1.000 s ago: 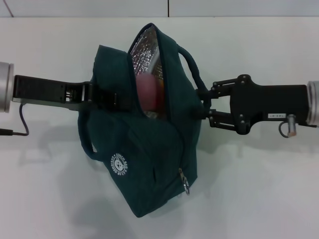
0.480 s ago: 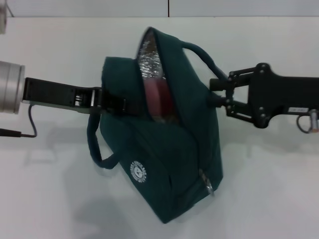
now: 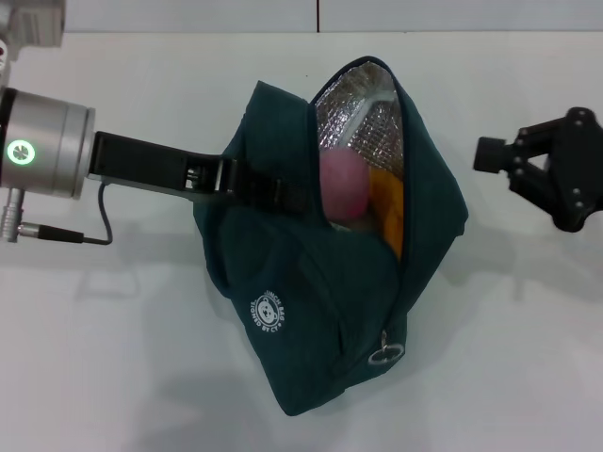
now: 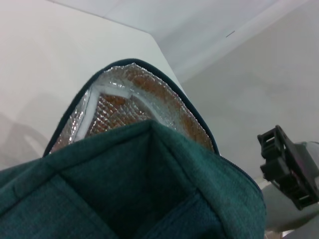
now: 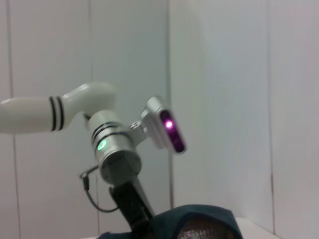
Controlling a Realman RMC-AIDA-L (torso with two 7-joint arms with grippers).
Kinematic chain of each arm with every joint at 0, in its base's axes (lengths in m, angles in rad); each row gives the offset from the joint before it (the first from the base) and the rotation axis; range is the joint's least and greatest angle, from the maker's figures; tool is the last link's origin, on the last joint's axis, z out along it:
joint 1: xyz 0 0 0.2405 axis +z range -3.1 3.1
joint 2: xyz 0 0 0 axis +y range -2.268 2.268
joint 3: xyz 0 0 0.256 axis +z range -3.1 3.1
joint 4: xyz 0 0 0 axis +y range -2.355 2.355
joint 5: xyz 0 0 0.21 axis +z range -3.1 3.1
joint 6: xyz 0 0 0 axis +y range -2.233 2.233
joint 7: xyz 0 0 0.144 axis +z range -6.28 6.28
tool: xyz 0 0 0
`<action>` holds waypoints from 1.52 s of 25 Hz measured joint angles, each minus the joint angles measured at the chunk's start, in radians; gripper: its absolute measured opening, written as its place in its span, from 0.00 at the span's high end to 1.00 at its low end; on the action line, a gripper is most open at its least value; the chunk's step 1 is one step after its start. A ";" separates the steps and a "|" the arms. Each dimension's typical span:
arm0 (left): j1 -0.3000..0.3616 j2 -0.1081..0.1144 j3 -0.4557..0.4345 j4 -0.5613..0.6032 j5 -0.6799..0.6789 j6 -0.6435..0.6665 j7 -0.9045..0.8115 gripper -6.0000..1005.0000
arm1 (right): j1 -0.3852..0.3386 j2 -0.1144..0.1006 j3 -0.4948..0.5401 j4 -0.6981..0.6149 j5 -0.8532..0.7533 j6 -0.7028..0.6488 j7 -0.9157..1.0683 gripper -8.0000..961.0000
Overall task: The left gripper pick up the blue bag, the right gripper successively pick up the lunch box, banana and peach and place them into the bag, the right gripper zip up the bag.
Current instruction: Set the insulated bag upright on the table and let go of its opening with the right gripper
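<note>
The blue bag hangs tilted from one rim; before zipping, my right gripper next opens, grabs the strap on the bag's opposite side (image 3: 447, 200) and straightens the bag.
The blue bag (image 3: 320, 273) hangs tilted above the white table, its mouth open and the silver foil lining (image 3: 363, 122) showing. My left gripper (image 3: 268, 193) comes in from the left and is shut on the bag's near rim. Inside the mouth sit the pink peach (image 3: 344, 184) and, beside it, the orange-yellow banana (image 3: 388, 215). I cannot make out the lunch box. The zip pull ring (image 3: 384, 355) dangles low on the bag, at the closed end of the zip. My right gripper (image 3: 490, 155) is off to the right, shut, empty and clear of the bag. It also shows in the left wrist view as my right gripper (image 4: 281, 162), beyond the blue bag (image 4: 149, 194).
The white table (image 3: 122, 358) lies under the bag, with a pale wall at the far edge. In the right wrist view the left arm's silver section with a green light (image 5: 112, 149) rises above the top of the bag (image 5: 194, 224).
The right gripper has drawn back to the right, off the bag, and closed. The left arm has carried the bag rightward; its mouth has spread wider and the banana now shows.
</note>
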 joint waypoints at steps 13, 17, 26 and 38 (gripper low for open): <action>0.017 0.000 -0.004 -0.011 -0.002 -0.001 0.029 0.95 | -0.025 0.005 0.063 0.055 -0.039 0.004 0.024 0.92; 0.018 0.000 -0.005 -0.022 -0.002 -0.002 0.032 0.95 | -0.019 0.006 0.061 0.062 -0.095 0.021 0.017 0.74; 0.018 0.000 -0.003 -0.026 -0.002 -0.004 0.032 0.95 | -0.003 0.027 0.029 0.060 -0.184 0.082 -0.002 0.54; 0.015 0.000 -0.002 -0.026 -0.002 -0.004 0.032 0.95 | 0.011 0.025 0.027 0.052 -0.203 0.111 -0.014 0.47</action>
